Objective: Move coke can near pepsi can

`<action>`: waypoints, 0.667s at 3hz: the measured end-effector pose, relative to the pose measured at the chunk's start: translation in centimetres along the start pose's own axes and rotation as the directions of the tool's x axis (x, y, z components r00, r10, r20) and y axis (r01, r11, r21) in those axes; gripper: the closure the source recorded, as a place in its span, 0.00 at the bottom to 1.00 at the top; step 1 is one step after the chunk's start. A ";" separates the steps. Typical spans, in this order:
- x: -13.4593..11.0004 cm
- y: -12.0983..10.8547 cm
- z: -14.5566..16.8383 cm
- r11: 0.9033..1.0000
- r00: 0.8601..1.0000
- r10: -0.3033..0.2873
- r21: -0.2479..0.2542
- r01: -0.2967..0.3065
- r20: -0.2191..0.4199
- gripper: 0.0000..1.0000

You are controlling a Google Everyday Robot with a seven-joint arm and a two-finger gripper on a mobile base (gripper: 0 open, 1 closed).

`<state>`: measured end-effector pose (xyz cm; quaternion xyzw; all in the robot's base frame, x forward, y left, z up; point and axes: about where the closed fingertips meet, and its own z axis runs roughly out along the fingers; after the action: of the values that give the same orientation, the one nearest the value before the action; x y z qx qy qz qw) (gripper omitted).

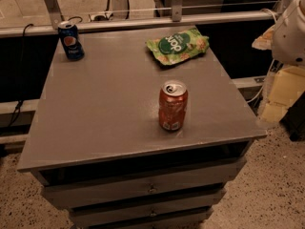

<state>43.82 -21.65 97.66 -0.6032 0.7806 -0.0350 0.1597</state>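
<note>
Next, I grip the lower half of the coke can [172, 116], well below its silver top.
The coke can [173, 106], red-orange with a silver top, stands upright on the grey table [105, 104], right of centre and near the front edge. The pepsi can [71, 40], dark blue with a round logo, stands upright at the table's far left corner. The two cans are far apart. My gripper [280, 95] hangs beyond the table's right edge, under the white arm [291, 28]. It is to the right of the coke can, apart from it and holding nothing.
A green snack bag [177, 45] lies at the back right of the table. A metal rail [143, 22] runs behind the table. Drawers [147, 187] sit under the top. Speckled floor lies around it.
</note>
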 end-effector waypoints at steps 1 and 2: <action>-0.1 0.0 -0.1 1.000 1.000 0.000 0.003 0.000 0.005 0.00; -0.4 0.0 0.8 1.000 0.999 0.006 -0.010 -0.005 0.047 0.00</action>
<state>44.15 -21.16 97.02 -0.6025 0.7785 -0.0168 0.1751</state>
